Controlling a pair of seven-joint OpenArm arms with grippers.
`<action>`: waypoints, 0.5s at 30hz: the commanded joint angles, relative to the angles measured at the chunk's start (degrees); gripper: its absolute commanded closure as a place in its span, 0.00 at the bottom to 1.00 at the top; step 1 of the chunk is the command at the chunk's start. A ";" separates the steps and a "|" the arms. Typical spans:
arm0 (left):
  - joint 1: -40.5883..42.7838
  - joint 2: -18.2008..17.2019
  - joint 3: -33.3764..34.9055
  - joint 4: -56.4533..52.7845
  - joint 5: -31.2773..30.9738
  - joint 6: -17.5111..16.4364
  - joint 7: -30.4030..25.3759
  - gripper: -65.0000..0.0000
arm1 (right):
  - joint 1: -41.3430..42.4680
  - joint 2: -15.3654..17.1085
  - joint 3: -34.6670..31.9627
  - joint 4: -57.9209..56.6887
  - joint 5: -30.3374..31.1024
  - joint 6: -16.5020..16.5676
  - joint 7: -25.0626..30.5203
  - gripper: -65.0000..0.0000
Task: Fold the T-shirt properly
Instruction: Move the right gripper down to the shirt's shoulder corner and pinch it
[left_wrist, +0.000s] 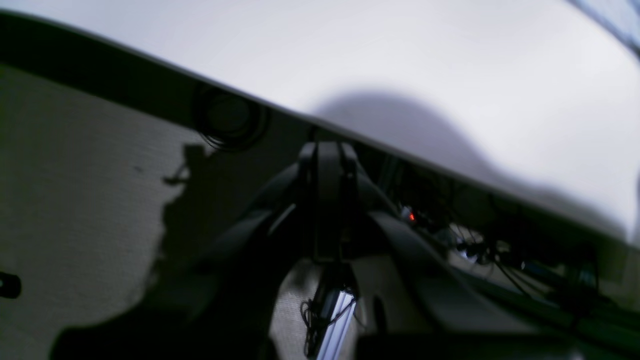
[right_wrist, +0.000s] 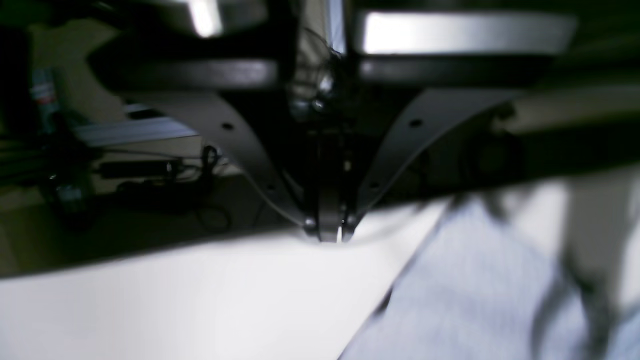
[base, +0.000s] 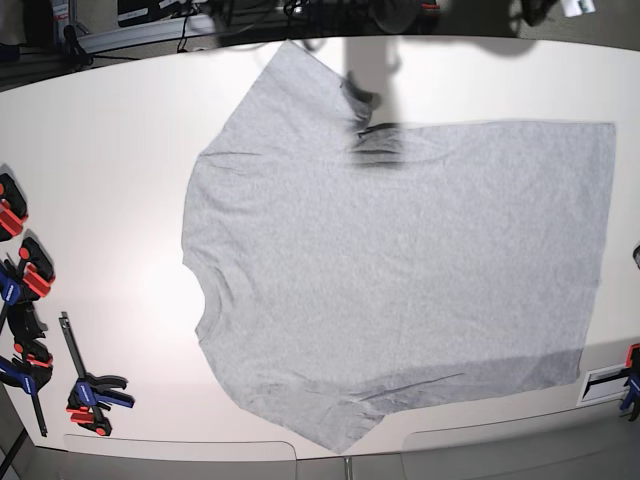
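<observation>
Next, my right gripper goes to the T-shirt's near sleeve and closes on that sleeve's collar-side edge (base: 269, 74) (right_wrist: 421, 257), close to its outer corner.
The light grey T-shirt (base: 400, 270) lies spread flat on the white table (base: 100, 180), plain side up, with the collar to the left and the hem to the right. One sleeve points to the far edge, the other to the near edge. My right gripper (right_wrist: 327, 235) is shut and empty, its tip at the table's far edge, with the shirt (right_wrist: 475, 290) just beside it. In the base view it is only a blurred dark smear (base: 368, 75) at the top edge, just beyond the far sleeve. My left gripper (left_wrist: 327, 150) is shut and empty, off the table by its edge (left_wrist: 150, 65). A bit of the shirt shows in the left wrist view's top right corner.
Several red, blue and black clamps lie along the table's left edge (base: 30, 280) and near the front left (base: 90, 395). Another clamp sits at the right edge (base: 630, 380). Cables and frame rails run behind the far edge (base: 150, 25).
</observation>
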 joint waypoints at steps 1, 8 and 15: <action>1.11 -0.37 -1.70 1.22 -1.09 -1.79 -1.14 1.00 | -1.09 0.15 0.63 2.58 1.25 1.01 1.40 1.00; 0.94 -0.39 -9.27 1.99 -8.00 -9.73 -1.36 1.00 | 3.76 -0.42 6.64 11.87 12.07 19.06 -12.15 1.00; 0.11 -0.37 -11.37 1.99 -7.85 -10.23 -1.33 1.00 | 11.23 -6.14 14.73 12.20 25.07 33.55 -20.26 1.00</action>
